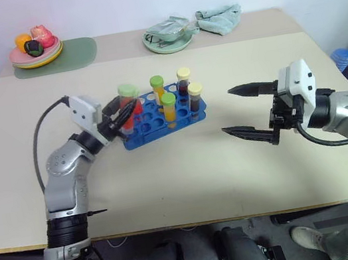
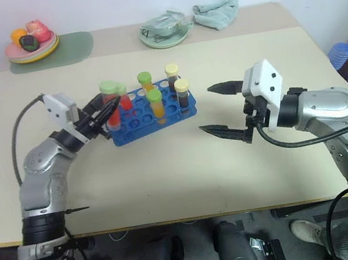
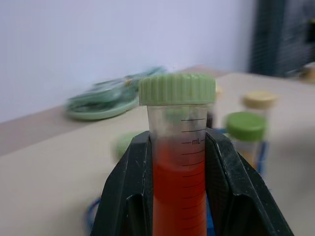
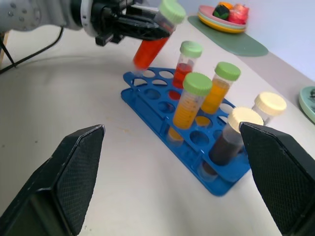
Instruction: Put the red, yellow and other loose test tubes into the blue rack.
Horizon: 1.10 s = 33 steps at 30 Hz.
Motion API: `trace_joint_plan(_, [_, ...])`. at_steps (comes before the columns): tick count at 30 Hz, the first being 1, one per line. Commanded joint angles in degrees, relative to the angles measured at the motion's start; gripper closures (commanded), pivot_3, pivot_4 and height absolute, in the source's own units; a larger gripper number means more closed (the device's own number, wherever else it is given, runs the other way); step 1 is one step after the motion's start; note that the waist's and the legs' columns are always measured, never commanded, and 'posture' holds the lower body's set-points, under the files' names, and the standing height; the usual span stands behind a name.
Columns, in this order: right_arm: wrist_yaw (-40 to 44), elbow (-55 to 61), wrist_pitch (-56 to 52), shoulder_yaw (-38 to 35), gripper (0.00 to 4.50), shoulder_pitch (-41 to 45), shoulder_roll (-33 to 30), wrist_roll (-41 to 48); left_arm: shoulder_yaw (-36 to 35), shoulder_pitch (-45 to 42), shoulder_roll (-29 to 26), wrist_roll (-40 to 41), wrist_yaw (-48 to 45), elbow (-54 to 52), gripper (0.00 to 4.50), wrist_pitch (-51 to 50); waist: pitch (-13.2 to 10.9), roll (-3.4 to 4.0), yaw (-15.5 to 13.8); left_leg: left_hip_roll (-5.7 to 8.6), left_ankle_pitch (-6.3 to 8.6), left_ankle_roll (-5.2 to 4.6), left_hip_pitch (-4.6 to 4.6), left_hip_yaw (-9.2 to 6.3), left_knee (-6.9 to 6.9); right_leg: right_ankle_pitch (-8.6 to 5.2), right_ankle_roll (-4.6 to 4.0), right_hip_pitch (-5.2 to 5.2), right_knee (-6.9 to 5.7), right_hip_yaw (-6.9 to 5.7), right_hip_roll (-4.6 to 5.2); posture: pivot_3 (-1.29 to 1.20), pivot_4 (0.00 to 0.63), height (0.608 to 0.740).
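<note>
My left gripper has the red tube. It will let the tube go in the blue rack's front-row hole (image 1: pixel 146 128) nearest the standing red tube.
My left gripper (image 1: pixel 127 113) is shut on a loose test tube (image 1: pixel 130 104) with red liquid and a light green cap, gripping it below the cap (image 3: pixel 177 88). The tube hangs tilted over the left end of the blue rack (image 1: pixel 150 126), its lower tip just above the holes (image 4: pixel 139 69). In the rack stand several capped tubes: one red (image 4: pixel 186 64), two orange-yellow (image 4: pixel 189 105), two dark brown (image 4: pixel 231 137). To the right of the rack, my right gripper (image 1: pixel 227 112) is open and empty, pointing toward it.
At the table's far left a plate of toy fruit (image 1: pixel 37 52) rests on a green mat (image 1: pixel 76 54). A pale green dish (image 1: pixel 168 39) and a folded cloth (image 1: pixel 218 19) lie at the back. Bare tabletop (image 1: pixel 188 174) spreads in front of the rack.
</note>
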<state>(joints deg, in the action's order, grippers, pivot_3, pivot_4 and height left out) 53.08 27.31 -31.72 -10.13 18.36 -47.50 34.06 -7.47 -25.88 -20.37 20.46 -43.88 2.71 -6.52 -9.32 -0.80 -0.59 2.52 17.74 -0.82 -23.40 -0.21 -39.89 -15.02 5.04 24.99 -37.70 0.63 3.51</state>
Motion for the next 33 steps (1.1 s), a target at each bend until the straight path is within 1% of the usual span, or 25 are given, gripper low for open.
trace_joint_plan(1, [-1.1, 3.3, -0.7, -3.2, 0.0, -0.4, -1.5, 1.6, 0.3, -2.0, 0.9, 0.4, -2.0, 2.9, 3.72, 5.8, 0.0, 0.0, 0.0, 0.0, 0.0, 0.0, 0.0, 0.0, 0.0, 0.0, 0.0, 0.0, 0.0, 0.0, 0.0, 0.0, 0.15, 0.74])
trace_joint_plan(8, [-2.3, 4.8, -2.2, -4.5, 0.0, -1.0, -2.3, 2.7, 2.2, -4.6, 4.6, -3.6, -2.6, 16.3, 3.72, 17.1, 0.0, -0.01, -0.1, 0.0, 0.01, -0.03, 0.0, 0.0, -0.02, 0.0, 0.01, -0.04, 0.03, -0.01, -0.01, 0.0, 0.15, 0.74])
trace_joint_plan(14, [-2.9, 5.2, -2.9, -4.8, 0.0, -1.2, -2.8, 3.4, 4.4, -4.3, 6.8, -5.0, -4.4, 22.8, 3.72, 23.9, 0.1, 0.06, -0.1, 0.0, 0.02, -0.05, 0.06, 0.0, -0.03, 0.0, 0.01, -0.11, 0.03, -0.02, -0.02, 0.0, 0.15, 0.74])
trace_joint_plan(17, [-3.0, 5.4, -2.9, -5.1, 0.0, -1.6, -3.3, 3.8, 4.9, -3.7, 7.4, -4.8, -5.0, 23.6, 3.72, 25.3, 0.1, 0.07, -0.1, 0.0, 0.07, -0.14, 0.07, -0.01, -0.04, 0.0, 0.01, -0.14, 0.04, -0.02, -0.02, 0.0, 0.15, 0.74])
trace_joint_plan(22, [-2.5, 5.1, -2.3, -6.0, 0.0, -2.6, -3.8, 4.2, 4.3, -2.2, 6.3, -3.8, -6.1, 23.8, 3.72, 25.5, 0.1, 0.06, -0.1, 0.0, 0.11, -0.2, 0.07, -0.01, -0.05, 0.0, 0.01, -0.15, 0.05, -0.02, -0.02, 0.0, 0.15, 0.74])
trace_joint_plan(27, [-2.1, 4.5, -1.7, -5.7, 0.0, -2.9, -3.5, 3.8, 3.9, -2.1, 6.3, -4.3, -5.0, 25.9, 3.72, 26.5, 0.1, 0.08, 0.0, -0.01, 0.11, -0.2, 0.08, -0.01, -0.05, 0.0, 0.01, -0.15, 0.06, -0.02, -0.02, 0.0, 0.15, 0.74])
trace_joint_plan(28, [-2.1, 4.5, -1.6, -5.5, 0.0, -2.7, -3.4, 3.8, 3.9, -2.2, 6.3, -3.1, -6.5, 26.1, 3.72, 25.4, 0.1, 0.08, 0.0, -0.01, 0.11, -0.2, 0.08, -0.01, -0.04, 0.0, 0.01, -0.15, 0.06, -0.02, -0.02, 0.0, 0.15, 0.74])
trace_joint_plan(30, [-2.2, 4.4, -1.6, -5.2, 0.0, -2.5, -3.3, 3.7, 3.9, -2.2, 6.3, -1.7, -8.1, 26.3, 2.68, 24.2, 0.1, 0.1, 0.0, -0.01, 0.11, -0.2, 0.08, -0.01, -0.04, 0.0, 0.01, -0.15, 0.06, -0.02, -0.02, 0.0, 0.15, 0.74])
trace_joint_plan(31, [-2.3, 4.5, -1.6, -5.2, 0.0, -2.5, -3.3, 3.8, 3.8, -2.3, 6.4, -2.1, -7.5, 26.8, 2.29, 24.8, 0.1, 0.1, 0.0, -0.01, 0.11, -0.2, 0.08, -0.01, -0.05, 0.0, 0.01, -0.15, 0.06, -0.02, -0.02, 0.0, 0.15, 0.74])
trace_joint_plan(33, [-2.4, 4.7, -1.8, -5.1, 0.0, -2.3, -3.3, 3.8, 3.6, -2.6, 6.6, -3.5, -5.1, 26.9, 1.3, 25.9, 0.1, 0.09, 0.0, -0.01, 0.11, -0.21, 0.08, -0.01, -0.05, 0.0, 0.01, -0.15, 0.06, -0.02, -0.02, 0.0, 0.15, 0.74])
